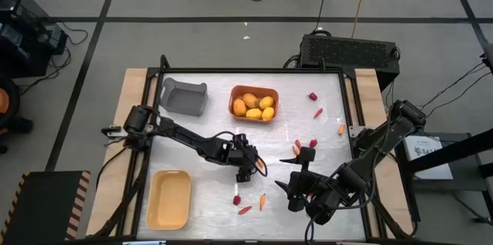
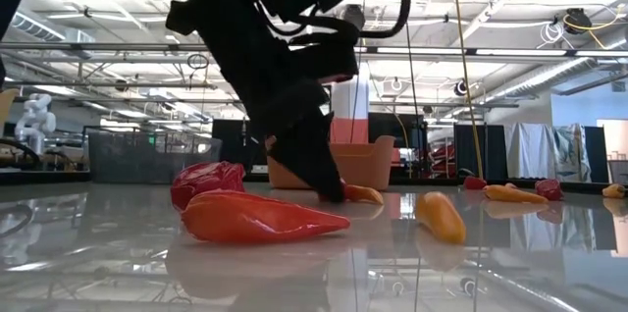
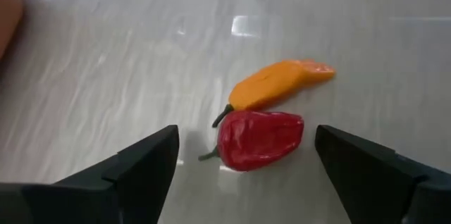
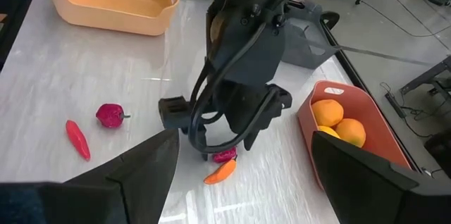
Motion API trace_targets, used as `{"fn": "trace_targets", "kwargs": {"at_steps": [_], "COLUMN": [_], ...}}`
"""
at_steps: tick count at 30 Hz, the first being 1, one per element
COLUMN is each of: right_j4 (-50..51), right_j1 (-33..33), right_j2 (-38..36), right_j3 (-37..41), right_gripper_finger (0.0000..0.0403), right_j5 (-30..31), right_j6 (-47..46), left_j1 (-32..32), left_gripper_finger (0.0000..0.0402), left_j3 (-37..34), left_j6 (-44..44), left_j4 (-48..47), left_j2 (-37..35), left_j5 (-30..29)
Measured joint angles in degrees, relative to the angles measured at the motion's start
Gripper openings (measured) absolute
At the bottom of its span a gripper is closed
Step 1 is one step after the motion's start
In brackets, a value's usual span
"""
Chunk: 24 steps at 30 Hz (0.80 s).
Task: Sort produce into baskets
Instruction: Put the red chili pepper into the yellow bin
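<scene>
My left gripper needs to close around the red pepper point(image 3: 259, 141) alone, as the orange pepper lies against the dark red pepper, and then carry the red pepper to the pale yellow basket.
My left gripper point(image 1: 246, 169) is open at the table's middle, fingers pointing down. They stand on either side of a dark red pepper point(image 3: 259, 139) and an orange pepper, which lie side by side on the table. My right gripper point(image 1: 295, 191) is open and empty, right of them, above the table. The orange basket point(image 1: 271, 92) at the far middle holds several yellow-orange fruits point(image 1: 254, 106). The grey basket point(image 1: 185, 95) is at the far left. The pale yellow basket point(image 1: 169, 199) is at the near left.
Near the front edge lie a short red pepper point(image 1: 237, 199), a long red pepper point(image 1: 245, 209) and an orange pepper point(image 1: 263, 200). More red and orange peppers lie at the right. The two grippers are close together.
</scene>
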<state>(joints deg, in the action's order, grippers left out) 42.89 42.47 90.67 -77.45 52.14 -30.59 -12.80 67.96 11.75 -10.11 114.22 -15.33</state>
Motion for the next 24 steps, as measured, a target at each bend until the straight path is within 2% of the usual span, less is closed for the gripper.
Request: {"fn": "trace_targets", "kwargs": {"at_steps": [13, 24], "right_j4": [0.1, 0.1], "right_j1": [0.0, 0.0], "right_j2": [0.0, 0.0], "right_j3": [0.0, 0.0], "right_gripper_finger": [0.0313, 0.0313], "right_j5": [0.0, 0.0], "right_j6": [0.0, 0.0], "left_j1": [-0.3, -0.3], "left_gripper_finger": [0.0337, 0.0259], "left_j3": [0.0, 0.0], "left_j6": [1.6, 3.0], "left_j4": [1.9, 1.7], "left_j2": [0.1, 0.1], "left_j5": [-0.1, 0.5]}}
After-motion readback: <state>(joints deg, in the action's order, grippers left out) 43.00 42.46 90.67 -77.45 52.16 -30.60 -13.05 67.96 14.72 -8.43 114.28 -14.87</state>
